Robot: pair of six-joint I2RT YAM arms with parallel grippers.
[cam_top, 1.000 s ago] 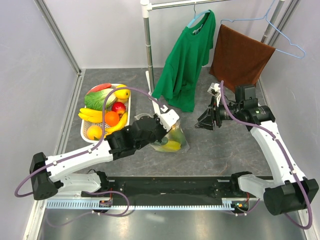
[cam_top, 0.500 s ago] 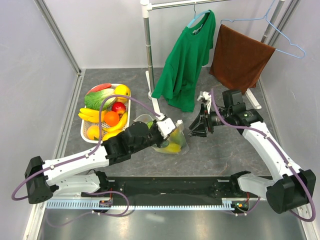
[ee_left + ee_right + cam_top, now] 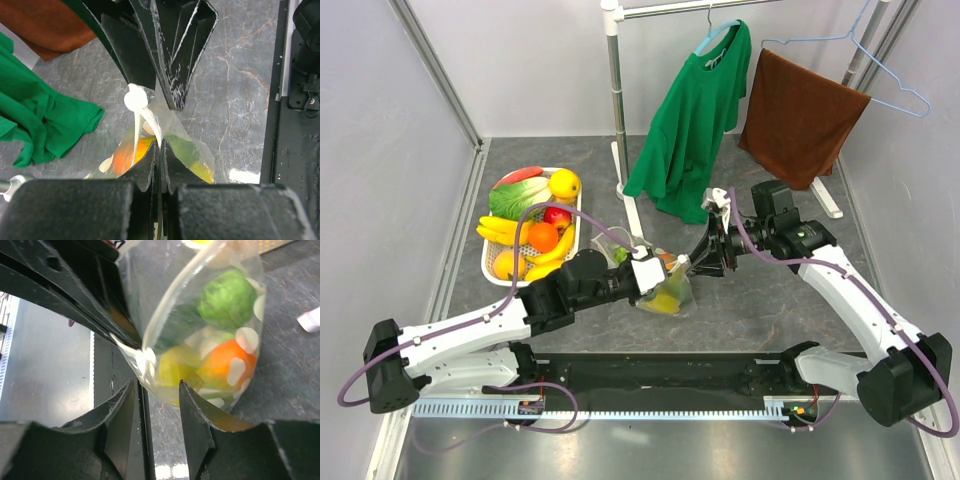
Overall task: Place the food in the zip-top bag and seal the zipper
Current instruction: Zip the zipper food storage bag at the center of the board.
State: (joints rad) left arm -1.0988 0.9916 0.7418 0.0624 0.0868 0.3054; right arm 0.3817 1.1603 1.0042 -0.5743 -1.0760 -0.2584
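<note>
My left gripper pinches one side of the zipper short of the bag's corner. It should open and take both sides close to the bag's white corner (image 3: 136, 98) before it seals the bag.
The dotted clear zip-top bag (image 3: 665, 290) stands at mid-table with green, yellow and orange food inside (image 3: 220, 330). My left gripper (image 3: 648, 270) is shut on the bag's top edge, the zipper strip (image 3: 150, 122) pinched between its pads. My right gripper (image 3: 698, 262) is open at the bag's right end, its fingers (image 3: 197, 412) on either side of the bag's corner (image 3: 150, 365) without closing on it. In the left wrist view the right fingers (image 3: 170, 55) stand just beyond the bag (image 3: 185, 155). More food lies in the white tray (image 3: 490, 268).
A green shirt (image 3: 690, 120) and a brown cloth (image 3: 800, 115) hang on a rack behind the bag. The rack's white post (image 3: 616, 90) stands at centre back. Grey walls close the left and right sides.
My right gripper has moved left and down to the bag's right end. My left gripper has shifted a little left and down along the bag's top edge.
</note>
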